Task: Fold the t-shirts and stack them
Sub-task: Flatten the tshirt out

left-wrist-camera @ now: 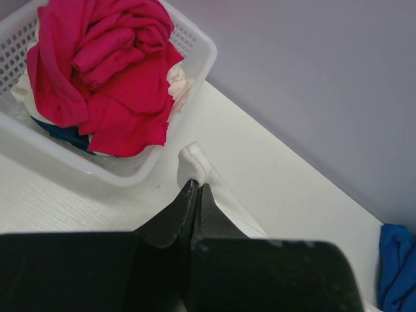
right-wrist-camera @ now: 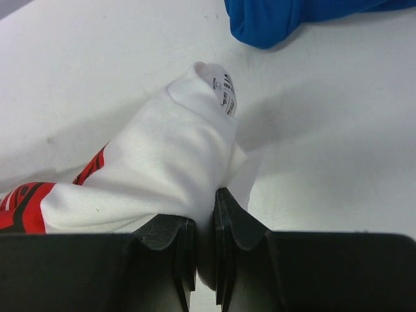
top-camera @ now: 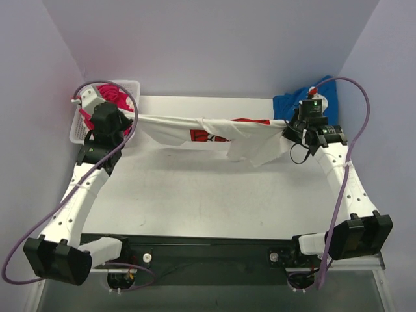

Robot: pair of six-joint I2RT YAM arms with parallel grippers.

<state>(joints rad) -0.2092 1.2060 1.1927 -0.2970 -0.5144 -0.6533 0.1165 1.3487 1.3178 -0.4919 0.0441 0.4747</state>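
Observation:
The robot's right gripper holds a bunched fold by the label, so it should lay the white t-shirt down and take the loose hanging corner (top-camera: 257, 162).
The large white t-shirt (top-camera: 214, 133) with a red print hangs stretched between both grippers across the far part of the table. My left gripper (top-camera: 127, 122) is shut on its left end, a small white fold (left-wrist-camera: 193, 164) poking past the fingertips. My right gripper (top-camera: 290, 127) is shut on its right end, a bunched white fold (right-wrist-camera: 175, 169) with a label and red print. A blue t-shirt (top-camera: 289, 104) lies bunched at the far right and shows in the right wrist view (right-wrist-camera: 286, 19). A magenta-pink t-shirt (left-wrist-camera: 104, 71) fills the basket.
The white lattice basket (top-camera: 77, 127) stands at the far left corner, with white and dark blue cloth under the pink one (left-wrist-camera: 62, 133). Lilac walls close the table on three sides. A black bar (top-camera: 208, 244) with the arm bases runs along the near edge.

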